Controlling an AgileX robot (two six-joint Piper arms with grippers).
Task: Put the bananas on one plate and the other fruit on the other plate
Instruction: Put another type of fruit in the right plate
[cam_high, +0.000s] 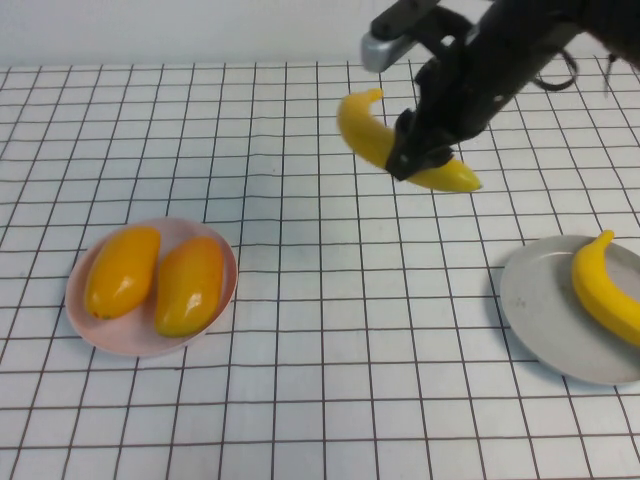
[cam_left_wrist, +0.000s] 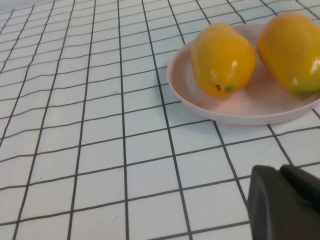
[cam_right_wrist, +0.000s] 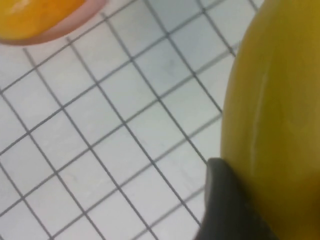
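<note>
Next, I release the yellow banana, now in the air over the table's back, from my right gripper on the grey plate (cam_high: 572, 312), beside the second banana, toward the pink plate.
My right gripper (cam_high: 420, 150) is shut on a yellow banana (cam_high: 362, 128) and holds it in the air over the back of the table, right of centre. In the right wrist view the banana (cam_right_wrist: 275, 100) fills one side, against a dark finger (cam_right_wrist: 225, 200). The second banana (cam_high: 605, 290) lies on the grey plate (cam_high: 540, 310) at the right. Two orange mango-like fruits (cam_high: 122, 272) (cam_high: 190, 285) lie on the pink plate (cam_high: 150, 342) at the left. My left gripper (cam_left_wrist: 280, 172) is shut and empty, hovering near the pink plate (cam_left_wrist: 240, 112) and its fruits (cam_left_wrist: 222, 59) (cam_left_wrist: 292, 50).
The table is covered by a white cloth with a black grid (cam_high: 330, 330). A white wall runs along the back edge (cam_high: 180, 30). The right arm's dark links (cam_high: 500, 60) reach in from the upper right.
</note>
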